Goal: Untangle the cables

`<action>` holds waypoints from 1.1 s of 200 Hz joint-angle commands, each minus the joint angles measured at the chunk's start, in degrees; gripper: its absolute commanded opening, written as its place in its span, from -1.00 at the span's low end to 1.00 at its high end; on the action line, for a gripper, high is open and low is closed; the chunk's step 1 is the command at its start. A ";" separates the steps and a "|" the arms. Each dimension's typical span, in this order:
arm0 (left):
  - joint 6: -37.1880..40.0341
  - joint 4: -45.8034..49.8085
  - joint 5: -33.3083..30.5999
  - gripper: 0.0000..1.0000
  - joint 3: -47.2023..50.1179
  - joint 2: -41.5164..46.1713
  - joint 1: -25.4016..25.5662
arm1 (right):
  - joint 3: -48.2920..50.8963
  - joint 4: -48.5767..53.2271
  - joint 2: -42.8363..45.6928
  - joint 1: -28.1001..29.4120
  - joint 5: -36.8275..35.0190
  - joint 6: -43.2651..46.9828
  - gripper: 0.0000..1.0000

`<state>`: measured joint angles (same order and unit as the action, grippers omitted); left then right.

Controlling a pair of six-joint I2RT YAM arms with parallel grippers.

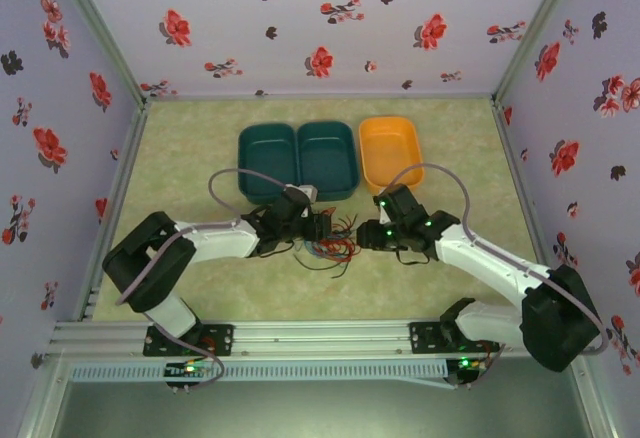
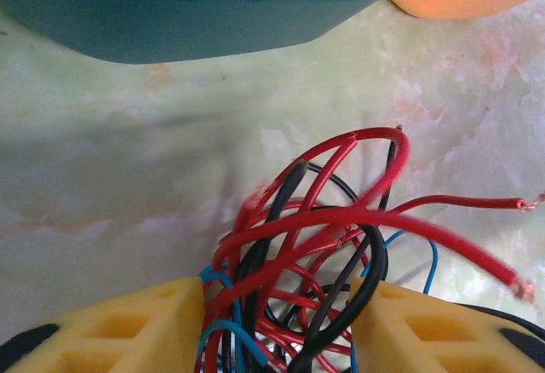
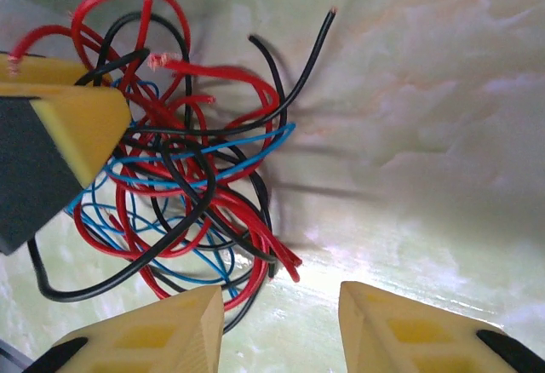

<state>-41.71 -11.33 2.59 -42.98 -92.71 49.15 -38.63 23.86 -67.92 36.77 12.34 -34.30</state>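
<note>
The robot's left gripper is full of a thick bunch of red, black and blue cables, so it should back out and take one red loop [image 2: 375,133] by itself.
A tangle of red, black and blue cables [image 1: 332,246] lies on the green mat between the two arms. In the left wrist view the cables [image 2: 315,237] fill the wide gap between the yellow fingers [image 2: 136,330], and wires touch both inner faces. My left gripper [image 2: 278,284] is open around the bundle. Its finger [image 3: 77,122] also reaches into the tangle [image 3: 187,177] in the right wrist view. My right gripper [image 3: 281,292] is open, just short of the loose red ends, with bare mat between its fingers. From above, the left gripper [image 1: 315,228] and right gripper [image 1: 368,236] flank the tangle.
Two teal bins [image 1: 298,158] and an orange bin [image 1: 390,153] stand just behind the tangle; one teal bin's wall [image 2: 213,15] is close ahead of the left gripper. Flowered walls enclose the mat on three sides.
</note>
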 commanded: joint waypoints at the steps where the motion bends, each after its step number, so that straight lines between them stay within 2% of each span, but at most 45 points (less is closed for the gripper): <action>1: 0.21 1.70 -1.47 0.07 0.04 2.47 0.34 | 0.82 -0.47 0.77 0.05 1.41 0.45 -0.20; 23: 1.13 3.39 -2.57 0.15 0.42 3.28 0.36 | 0.92 -0.75 0.12 0.05 1.12 1.25 -0.23; 79: 4.52 8.43 -4.47 0.18 -0.76 5.16 0.34 | 0.77 -4.24 -3.09 0.12 4.45 1.90 -0.28; 132: 6.21 11.46 -4.91 0.14 -1.98 4.52 0.37 | -0.79 -4.57 -7.30 0.12 5.19 3.63 -0.36; 220: 6.71 10.63 -5.03 0.03 -2.85 1.87 0.34 | -0.73 -7.65 -9.66 0.12 5.07 3.52 -0.44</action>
<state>-36.67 -1.23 -1.08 -43.99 -89.36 49.15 -38.30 18.17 -76.64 36.80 16.78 -31.48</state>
